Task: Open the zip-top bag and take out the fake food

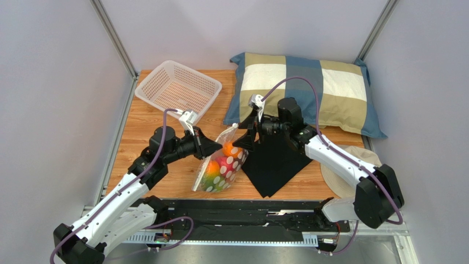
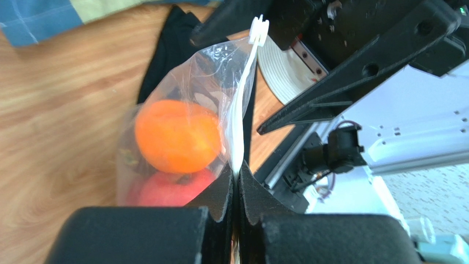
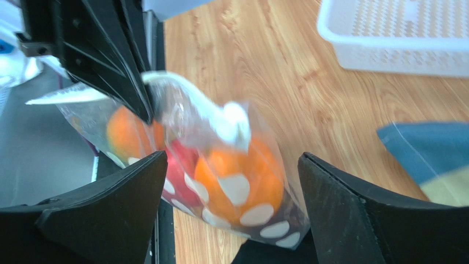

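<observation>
My left gripper holds the bag's white top part below the slider. My right gripper will steady the bag's end while my left gripper takes the slider itself (image 2: 258, 31).
The zip-top bag (image 1: 220, 165), clear with white dots, hangs tilted over the table's middle with its bottom near the wood. It holds fake food: an orange fruit (image 1: 230, 149), a red one (image 1: 224, 161) and an orange-green one (image 1: 211, 175). My left gripper (image 1: 218, 147) is shut on the bag's white top strip (image 2: 240, 126), just below the slider (image 2: 257, 28). The orange fruit (image 2: 177, 135) and the red fruit (image 2: 170, 190) show through the plastic. My right gripper (image 3: 232, 158) is open, its jaws standing either side of the bag (image 3: 181, 118) without touching it.
A white lattice basket (image 1: 179, 88) stands at the back left. A checked pillow (image 1: 308, 91) lies at the back right. A black cloth (image 1: 272, 162) lies under the right gripper, and a tan hat (image 1: 344, 179) sits at the right edge.
</observation>
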Controlling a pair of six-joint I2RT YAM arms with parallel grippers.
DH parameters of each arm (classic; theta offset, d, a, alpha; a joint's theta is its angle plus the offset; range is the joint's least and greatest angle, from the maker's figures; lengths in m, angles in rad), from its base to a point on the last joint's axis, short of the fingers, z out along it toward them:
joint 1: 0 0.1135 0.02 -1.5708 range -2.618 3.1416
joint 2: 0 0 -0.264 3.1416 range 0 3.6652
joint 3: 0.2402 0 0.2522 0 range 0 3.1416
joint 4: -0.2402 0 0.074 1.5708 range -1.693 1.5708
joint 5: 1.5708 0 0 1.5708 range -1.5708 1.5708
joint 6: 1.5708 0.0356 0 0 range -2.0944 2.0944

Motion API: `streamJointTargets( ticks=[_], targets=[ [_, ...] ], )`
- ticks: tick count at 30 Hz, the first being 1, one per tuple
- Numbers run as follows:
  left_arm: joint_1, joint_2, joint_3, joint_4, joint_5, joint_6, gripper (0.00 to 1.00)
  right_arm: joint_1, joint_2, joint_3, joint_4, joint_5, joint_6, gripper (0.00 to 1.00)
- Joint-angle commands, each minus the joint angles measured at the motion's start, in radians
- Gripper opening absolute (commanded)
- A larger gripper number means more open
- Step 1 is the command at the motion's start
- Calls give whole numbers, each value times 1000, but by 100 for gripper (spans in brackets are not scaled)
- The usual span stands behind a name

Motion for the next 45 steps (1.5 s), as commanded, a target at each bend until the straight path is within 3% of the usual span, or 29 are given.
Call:
streamJointTargets(
  ticks=[1, 5, 6, 9, 13, 16, 17, 18, 19, 22, 25, 31, 36, 39, 42, 45],
  targets=[
    [3, 25, -4, 121, 81, -66, 0, -4, 81, 94, 130, -186, -65, 91],
    [3, 22, 4, 130, 78, -69, 0, -2, 116, 126, 106, -211, -87, 80],
    [5, 15, 4, 128, 65, -72, 0, -4, 120, 128, 110, -220, -87, 66],
    [8, 4, 0, 128, 61, -78, 0, -2, 127, 117, 161, -237, -51, 49],
    [17, -16, -14, 128, 48, -100, 0, -2, 133, 79, 257, -225, 31, 46],
    [17, -28, -23, 128, 61, -114, 0, 1, 144, 77, 351, -221, 109, 25],
    [19, -34, -22, 128, 62, -111, 0, 1, 147, 79, 356, -223, 123, 4],
    [19, -41, -14, 110, 48, -106, 0, 1, 149, 85, 346, -220, 128, 0],
    [17, -47, -2, 81, 32, -94, 22, 1, 150, 89, 333, -226, 128, 0],
    [19, -77, 62, 4, -37, -31, 54, 1, 152, 94, 307, -264, 133, 0],
    [19, -33, 147, -34, -25, 52, 55, 4, 152, 111, 294, -303, 140, 0],
    [16, 165, 318, -76, 136, 147, 51, 12, 198, 208, 127, -395, 79, 0],
    [17, 239, 358, -89, 182, 207, 46, 21, 215, 225, 96, -444, 76, 0],
    [17, 252, 354, -85, 192, 242, 50, 21, 228, 243, 66, -500, 50, 0],
    [17, 262, 352, -77, 202, 254, 54, 21, 248, 284, -78, -528, -63, 0],
    [17, 280, 355, -65, 217, 248, 51, 19, 252, 312, -183, -530, -126, 0]
  ],
)
